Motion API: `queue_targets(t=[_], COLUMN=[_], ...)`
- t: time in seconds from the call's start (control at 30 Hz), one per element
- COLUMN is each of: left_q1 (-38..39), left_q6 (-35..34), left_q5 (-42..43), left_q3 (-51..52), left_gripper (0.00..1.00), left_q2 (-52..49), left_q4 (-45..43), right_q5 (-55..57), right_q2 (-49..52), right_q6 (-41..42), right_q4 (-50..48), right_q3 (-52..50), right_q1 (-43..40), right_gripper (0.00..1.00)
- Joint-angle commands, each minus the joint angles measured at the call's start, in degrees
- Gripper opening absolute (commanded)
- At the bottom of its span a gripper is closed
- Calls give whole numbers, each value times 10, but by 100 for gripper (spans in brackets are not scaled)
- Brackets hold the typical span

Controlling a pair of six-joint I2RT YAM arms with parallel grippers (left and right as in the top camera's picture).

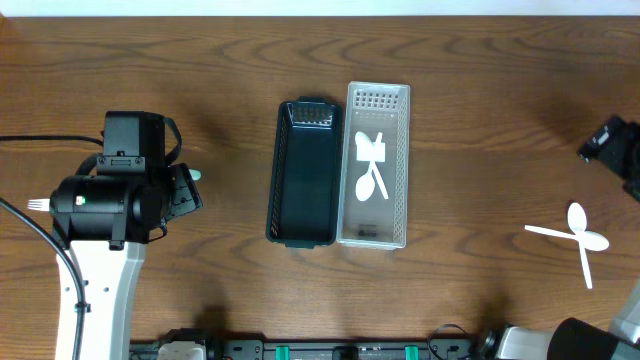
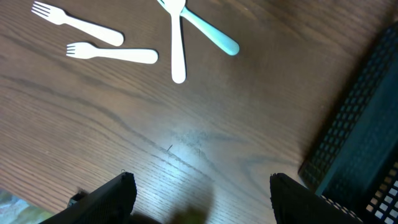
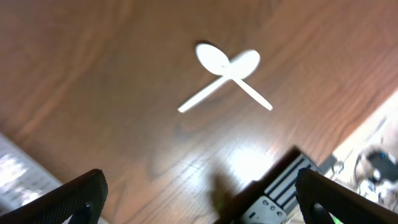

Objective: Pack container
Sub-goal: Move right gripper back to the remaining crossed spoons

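Note:
The robot's right gripper should close on the top white spoon's handle (image 1: 582, 245) (image 3: 236, 77), just below that spoon's bowl, where it crosses the other white spoon.
A dark mesh container (image 1: 303, 172) and a white mesh container (image 1: 391, 130) stand side by side mid-table. White cutlery (image 1: 372, 165) lies in the white one. Two crossed white spoons (image 1: 580, 240) lie at the right, also seen in the right wrist view (image 3: 227, 71). My right gripper (image 3: 199, 186) hangs open and empty above the wood near them. My left gripper (image 2: 202, 186) is open and empty over bare wood, left of the dark container (image 2: 360, 155). Ahead of it lie two white forks (image 2: 112, 54), a third white utensil (image 2: 178, 43) and a teal one (image 2: 214, 32).
My left arm (image 1: 105, 200) covers most of the fork pile in the overhead view; one fork's tines (image 1: 38, 204) stick out beside it. A dark fixture (image 3: 283, 183) sits at the table edge under the right wrist. Bare wood lies between the containers and the spoons.

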State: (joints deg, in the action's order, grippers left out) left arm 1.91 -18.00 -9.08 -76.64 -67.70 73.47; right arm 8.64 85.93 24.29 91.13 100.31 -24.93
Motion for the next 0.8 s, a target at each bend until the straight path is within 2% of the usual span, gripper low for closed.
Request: queue_targets(t=[0.0,0.33,0.47,0.6,0.77], left_q1=[-3,-3,-3,-3,-3], left_q6=[-1,-1,-1,-1,-1], left_q5=[-6,-6,-6,-6,-6], left_q3=[-12,-12,-12,-12,-12], left_gripper=[72,72,72,72,72], left_q2=[0,-9,-9,-9,-9], left_q4=[2,2,2,2,2], right_q5=[1,-31,-31,-35,-44], right_q2=[-37,-68,-65,-54,-36], right_q6=[-22,-193,-204,-208,-220], right_q4=[-23,-283,-369,-428,-462], right_q3=[-76,-356,-440,-487,-490], right_q1=[-35,-81,-81,-81,-82], right_gripper=[99,99,99,99,99])
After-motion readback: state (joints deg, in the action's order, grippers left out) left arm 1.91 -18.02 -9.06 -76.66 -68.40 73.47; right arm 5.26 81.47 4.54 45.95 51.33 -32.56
